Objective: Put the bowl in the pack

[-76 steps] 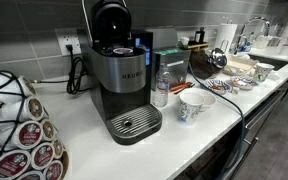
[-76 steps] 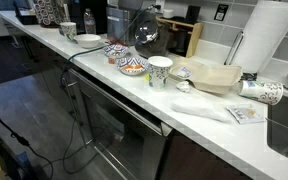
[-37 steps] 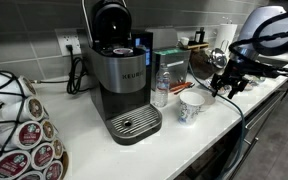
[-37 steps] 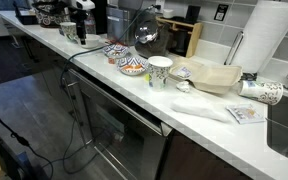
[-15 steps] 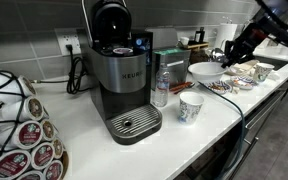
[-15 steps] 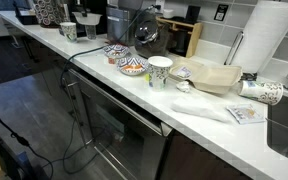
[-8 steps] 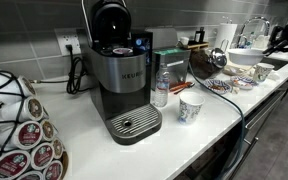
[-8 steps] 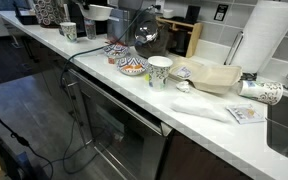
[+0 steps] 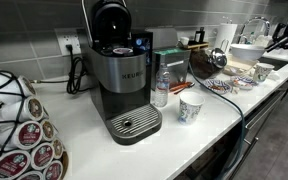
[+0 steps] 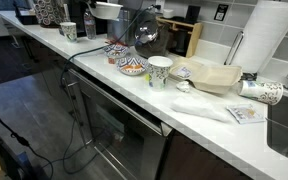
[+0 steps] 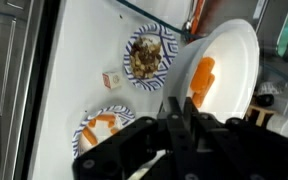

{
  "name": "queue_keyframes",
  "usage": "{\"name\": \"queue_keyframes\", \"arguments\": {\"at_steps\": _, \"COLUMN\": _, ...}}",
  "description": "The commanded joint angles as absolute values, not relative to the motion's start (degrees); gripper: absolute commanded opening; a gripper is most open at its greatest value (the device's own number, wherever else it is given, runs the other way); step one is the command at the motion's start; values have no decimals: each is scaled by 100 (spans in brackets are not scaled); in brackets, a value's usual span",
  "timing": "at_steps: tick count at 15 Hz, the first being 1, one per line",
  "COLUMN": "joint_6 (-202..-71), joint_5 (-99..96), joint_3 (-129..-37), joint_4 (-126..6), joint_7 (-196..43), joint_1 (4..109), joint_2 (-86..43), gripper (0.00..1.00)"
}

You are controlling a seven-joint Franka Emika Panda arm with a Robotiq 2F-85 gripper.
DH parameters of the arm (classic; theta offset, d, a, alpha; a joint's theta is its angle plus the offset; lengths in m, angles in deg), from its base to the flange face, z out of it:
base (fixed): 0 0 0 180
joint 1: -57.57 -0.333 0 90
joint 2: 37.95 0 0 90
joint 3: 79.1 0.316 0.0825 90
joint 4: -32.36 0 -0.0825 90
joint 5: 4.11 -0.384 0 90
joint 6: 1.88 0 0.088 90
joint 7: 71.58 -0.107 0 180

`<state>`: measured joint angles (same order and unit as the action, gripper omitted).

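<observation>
The robot's gripper will put the white bowl down in the beige open pack (image 9: 246,59) near the back wall.
My gripper (image 11: 179,118) is shut on the rim of the white bowl (image 11: 227,65), which hangs above the counter; orange patches show on the bowl in the wrist view. In an exterior view the bowl (image 9: 246,48) floats at the far right, with the gripper (image 9: 276,42) just beyond it. It also shows as a white bowl (image 10: 109,10) high near the back wall. A beige open pack (image 10: 214,75) lies on the counter past the patterned cup (image 10: 159,70), well away from the bowl.
Two blue-patterned dishes of food (image 11: 147,57) (image 11: 104,128) lie under the gripper. A Keurig machine (image 9: 124,80), a water bottle (image 9: 161,88), the patterned cup (image 9: 191,108) and a pod rack (image 9: 24,130) stand along the counter. A paper towel roll (image 10: 264,40) stands beyond the pack.
The gripper closed on the bowl beside the patterned cup, lifted it and carried it along the counter. In the last half second the bowl rose a little.
</observation>
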<state>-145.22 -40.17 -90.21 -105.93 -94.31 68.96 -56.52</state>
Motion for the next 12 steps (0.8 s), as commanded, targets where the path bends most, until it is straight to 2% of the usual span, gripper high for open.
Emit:
{"name": "queue_keyframes", "arguments": {"at_steps": 1, "joint_6": -15123, "joint_5": -4249, "joint_3": -9105, "joint_4": -9613, "joint_7": -9969, "joint_1": 6999, "joint_2": -4718, "gripper": 2}}
{"name": "queue_keyframes", "arguments": {"at_steps": 5, "joint_6": -15748, "joint_5": -4128, "joint_3": -9162, "joint_4": -8585, "joint_7": -10974, "joint_1": 7107, "joint_2": -3656, "gripper": 2}}
{"name": "queue_keyframes", "arguments": {"at_steps": 9, "joint_6": -15807, "joint_5": -4020, "joint_3": -9359, "joint_4": -7987, "joint_7": -11964, "joint_1": 7196, "joint_2": -3006, "gripper": 2}}
{"name": "queue_keyframes", "arguments": {"at_steps": 10, "joint_6": -15782, "joint_5": -4041, "joint_3": -9305, "joint_4": -8296, "joint_7": -11529, "joint_1": 7158, "joint_2": -3317, "gripper": 9}}
{"name": "queue_keyframes", "arguments": {"at_steps": 12, "joint_6": -15788, "joint_5": -4042, "joint_3": -9349, "joint_4": -8096, "joint_7": -11738, "joint_1": 7203, "joint_2": -3075, "gripper": 9}}
